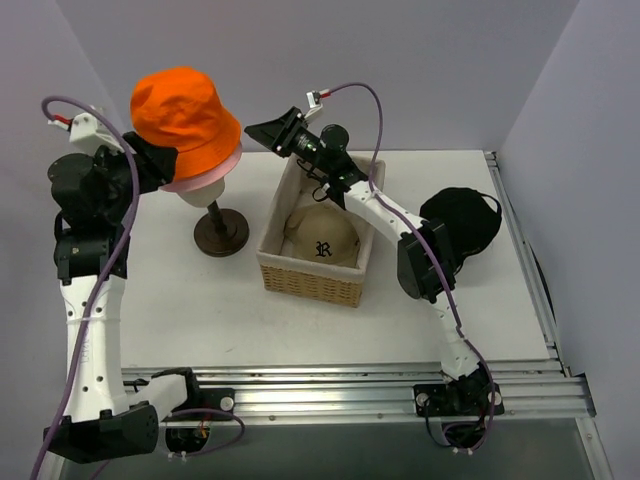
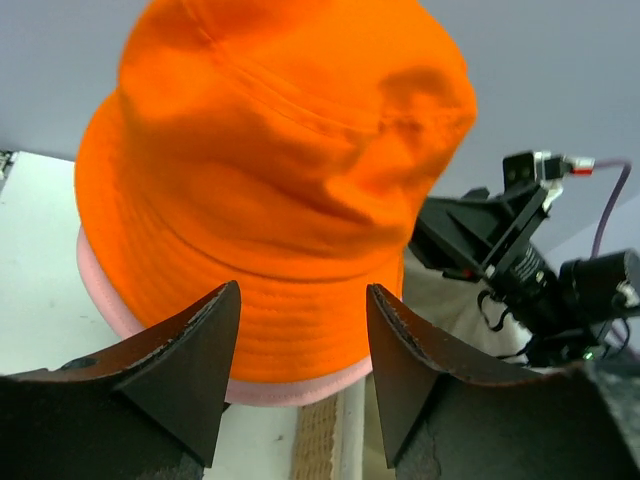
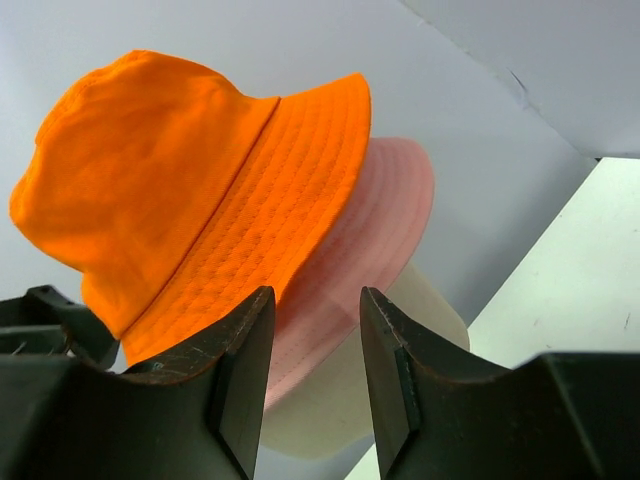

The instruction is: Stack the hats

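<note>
The orange hat is sitting crooked and the back edge of the pink hat shows, so next my left gripper backs away and pinches the orange hat's edge farther back (image 2: 97, 178).
The orange bucket hat (image 1: 183, 115) sits on top of the pale pink bucket hat (image 1: 205, 180), both on a cream mannequin head (image 3: 400, 340) at the back left. My left gripper (image 1: 160, 160) stands open at the left brim; in its wrist view the orange hat (image 2: 280, 160) and the pink edge (image 2: 100, 295) lie just beyond the fingers. To the right of the hats my right gripper (image 1: 262, 132) is open and holds nothing, with the pink brim (image 3: 375, 230) showing past its gap. The tan cap (image 1: 320, 238) lies in the basket. The black cap (image 1: 462, 220) rests at the right.
The mannequin head stands on a dark round-based stand (image 1: 221, 233). A woven basket (image 1: 310, 285) sits mid-table under the right arm. A metal rail (image 1: 350, 385) runs along the near edge, and grey walls close the back and sides.
</note>
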{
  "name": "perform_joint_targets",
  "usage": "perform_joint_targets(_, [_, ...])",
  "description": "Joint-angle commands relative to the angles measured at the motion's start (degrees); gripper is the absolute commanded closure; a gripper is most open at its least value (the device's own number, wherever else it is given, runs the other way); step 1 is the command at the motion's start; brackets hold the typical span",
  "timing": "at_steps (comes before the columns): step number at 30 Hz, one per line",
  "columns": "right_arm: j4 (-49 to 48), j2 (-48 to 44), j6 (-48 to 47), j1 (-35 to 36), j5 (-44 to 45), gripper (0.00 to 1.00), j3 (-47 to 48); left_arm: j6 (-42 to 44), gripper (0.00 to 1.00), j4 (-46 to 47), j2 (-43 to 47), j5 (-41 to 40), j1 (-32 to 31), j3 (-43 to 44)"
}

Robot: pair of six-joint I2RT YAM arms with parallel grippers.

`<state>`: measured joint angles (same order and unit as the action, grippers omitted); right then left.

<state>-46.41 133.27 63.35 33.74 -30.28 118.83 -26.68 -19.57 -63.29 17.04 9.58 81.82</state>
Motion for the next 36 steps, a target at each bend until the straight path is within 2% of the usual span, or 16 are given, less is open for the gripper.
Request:
perform_joint_targets(1, [-4.3, -5.48, 1.24, 0.54, 2.07, 0.64, -0.61, 12.51, 0.39, -2.14, 2.29, -9.47, -6.06, 1.68])
perform_joint_targets(4, [-4.82, -5.48, 1.77, 0.45, 2.95, 0.64, -0.88, 18.58, 0.39, -1.26, 4.22, -11.85, -11.06, 0.19])
perform_joint_targets(9, [-5.88, -5.13, 2.83, 0.54, 3.65, 0.64, -0.96, 26.41, 0.4, 0.41, 6.68, -13.26, -14.24, -3.06])
perform_joint_targets(13, [-6.06, -4.86, 2.57, 0.54, 3.48, 0.64, -0.61, 25.8, 0.34, -1.07, 7.91, -18.51, -14.59, -4.83])
perform_joint_targets(15, [-5.53, -4.78, 2.04, 0.37, 3.65, 0.64, -0.09, 23.87, 0.26, -2.48, 7.04, -20.8, -14.42, -3.34])
perform_joint_targets(18, [-5.09, -4.25, 2.21, 0.37, 3.92, 0.64, 1.49, 20.36, 0.24, -7.92, 2.48, -23.63, -12.49, 2.18])
perform_joint_targets(20, [-4.83, -3.55, 2.56, 0.37, 4.09, 0.64, 2.46, 15.88, 0.24, -10.83, -0.68, -18.47, -10.04, 4.92])
perform_joint_targets(21, [-4.48, -3.2, 2.74, 0.45, 4.18, 0.64, 3.86, 13.17, 0.24, -10.84, -1.22, -14.62, -3.58, 5.71])
perform_joint_targets(22, [-3.78, -2.5, 2.83, 0.45, 4.27, 0.64, 4.65, 6.7, 0.27, -9.27, -1.66, -4.14, 0.22, 5.46])
perform_joint_targets(23, [-3.77, -2.14, 3.09, 0.45, 4.09, 0.64, 5.44, 3.16, 0.29, -7.43, -2.01, 1.36, 4.44, 4.76])
perform_joint_targets(24, [-3.77, -1.88, 3.35, 0.37, 3.92, 0.64, 5.97, -0.71, 0.31, -5.06, -1.84, 6.38, 12.13, 1.79])
perform_joint_targets(26, [-3.77, -1.35, 3.62, 0.37, 3.48, 0.64, 7.29, -9.13, 0.31, 2.33, -1.93, 15.87, 17.46, -0.86])
perform_joint_targets(28, [-3.34, -1.35, 3.18, 0.37, 3.48, 0.63, 7.82, -12.16, 0.3, 4.71, -3.24, 18.55, 20.63, -1.75])
perform_joint_targets(30, [-3.07, -1.35, 3.18, 0.37, 3.56, 0.63, 8.0, -15.85, 0.3, 6.73, -6.05, 21.43, 20.91, -2.01])
perform_joint_targets(34, [-2.81, -0.56, 3.36, 0.37, 3.04, 0.63, 8.88, -27.71, 0.3, 27.32, -9.92, 27.6, 22.84, -7.46])
perform_joint_targets(36, [-2.89, -0.56, 3.36, 0.36, 2.95, 0.63, 8.53, -30.45, 0.3, 31.07, -12.12, 28.05, 23.02, -7.91])
